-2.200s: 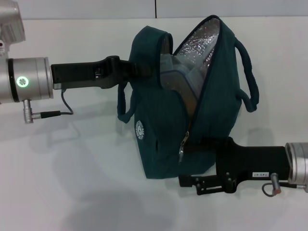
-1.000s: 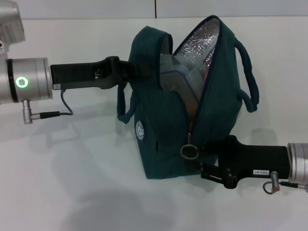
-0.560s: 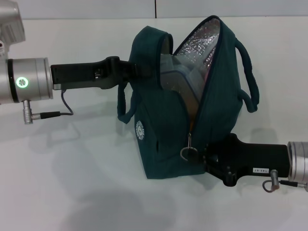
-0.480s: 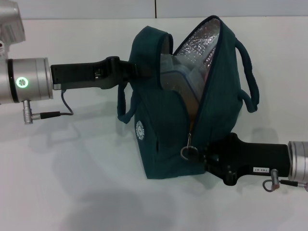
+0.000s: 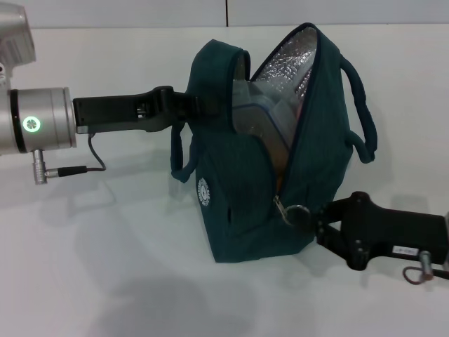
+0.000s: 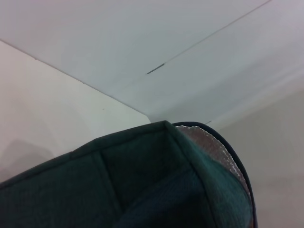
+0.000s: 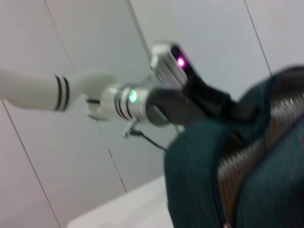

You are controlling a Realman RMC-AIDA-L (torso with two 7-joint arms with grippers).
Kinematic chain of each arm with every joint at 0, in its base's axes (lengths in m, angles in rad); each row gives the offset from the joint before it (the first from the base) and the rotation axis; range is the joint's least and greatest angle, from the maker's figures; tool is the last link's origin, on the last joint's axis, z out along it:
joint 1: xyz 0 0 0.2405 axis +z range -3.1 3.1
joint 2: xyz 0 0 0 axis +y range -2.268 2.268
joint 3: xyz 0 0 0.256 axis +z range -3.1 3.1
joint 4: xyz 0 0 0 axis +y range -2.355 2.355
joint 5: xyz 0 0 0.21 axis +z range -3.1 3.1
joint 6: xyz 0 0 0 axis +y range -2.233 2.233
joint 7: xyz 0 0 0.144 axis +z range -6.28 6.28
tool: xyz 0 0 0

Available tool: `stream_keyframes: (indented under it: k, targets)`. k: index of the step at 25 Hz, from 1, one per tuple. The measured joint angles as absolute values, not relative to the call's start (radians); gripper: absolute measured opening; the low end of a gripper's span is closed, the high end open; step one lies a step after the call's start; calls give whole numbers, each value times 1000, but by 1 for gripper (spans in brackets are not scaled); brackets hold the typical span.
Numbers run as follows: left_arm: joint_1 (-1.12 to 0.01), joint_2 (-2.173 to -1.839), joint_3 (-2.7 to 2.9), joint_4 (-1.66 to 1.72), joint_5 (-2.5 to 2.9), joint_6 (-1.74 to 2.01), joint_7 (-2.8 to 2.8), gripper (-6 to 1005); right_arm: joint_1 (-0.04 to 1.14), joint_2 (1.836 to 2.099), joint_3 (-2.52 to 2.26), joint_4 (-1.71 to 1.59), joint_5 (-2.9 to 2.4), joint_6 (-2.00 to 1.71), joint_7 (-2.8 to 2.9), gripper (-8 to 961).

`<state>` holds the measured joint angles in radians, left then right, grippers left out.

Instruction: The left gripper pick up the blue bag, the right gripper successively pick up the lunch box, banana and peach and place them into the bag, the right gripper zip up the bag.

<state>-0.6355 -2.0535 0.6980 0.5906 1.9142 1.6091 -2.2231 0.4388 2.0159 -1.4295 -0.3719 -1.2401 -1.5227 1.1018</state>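
Observation:
Next, I move my left gripper from the blue bag's upper edge, far above the zipper pull, to the blue bag's lower side (image 5: 210, 216) to steady it for zipping.
The blue bag (image 5: 238, 196) stands on the table with its top open, showing silver foil lining. My left gripper (image 5: 191, 105) is shut on the bag's upper left edge, its fingertips hidden in the fabric. The lunch box (image 5: 261, 121) sits inside the opening, with an orange strip (image 5: 281, 151) below it that may be the banana. The peach is not in view. Low on the bag's front, my right gripper (image 5: 309, 216) is shut on the metal ring zipper pull (image 5: 295, 210). The left wrist view shows only the bag's rim (image 6: 142, 185). The right wrist view shows the bag (image 7: 199, 175) and the left gripper (image 7: 216, 102).
The white table (image 5: 105, 267) stretches around the bag, with a pale wall (image 5: 140, 12) behind it. The bag's two loop handles (image 5: 361, 105) hang off its left and right sides. A black cable (image 5: 95, 158) dangles from the left wrist.
My right gripper has moved right and slightly up, drawing the ring pull with it away from the bag's front. The left arm and bag stay almost still.

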Motion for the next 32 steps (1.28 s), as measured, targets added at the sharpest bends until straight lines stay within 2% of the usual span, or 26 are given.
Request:
stream_keyframes:
  k: [5,17,27,32]
  targets:
    - [-630,-2058,698,591,1907,1613,-2178,72,408,2015,-1355,-374,-1236,-1625,1030,9]
    - [-572,-2063,701,594,1790,1624,-2068,76,416,2021,-1340,-373,-1204,-1642,1018,11]
    - [-533,-2075,700,607,1691,1696,-1910,492,427,2022,-1339,-373,-1167,-1642,1006,12]
    - [-501,-2069,697,607,1647,1705,-1843,672,447,2023,-1339,-372,-1148,-1642,1005,13]
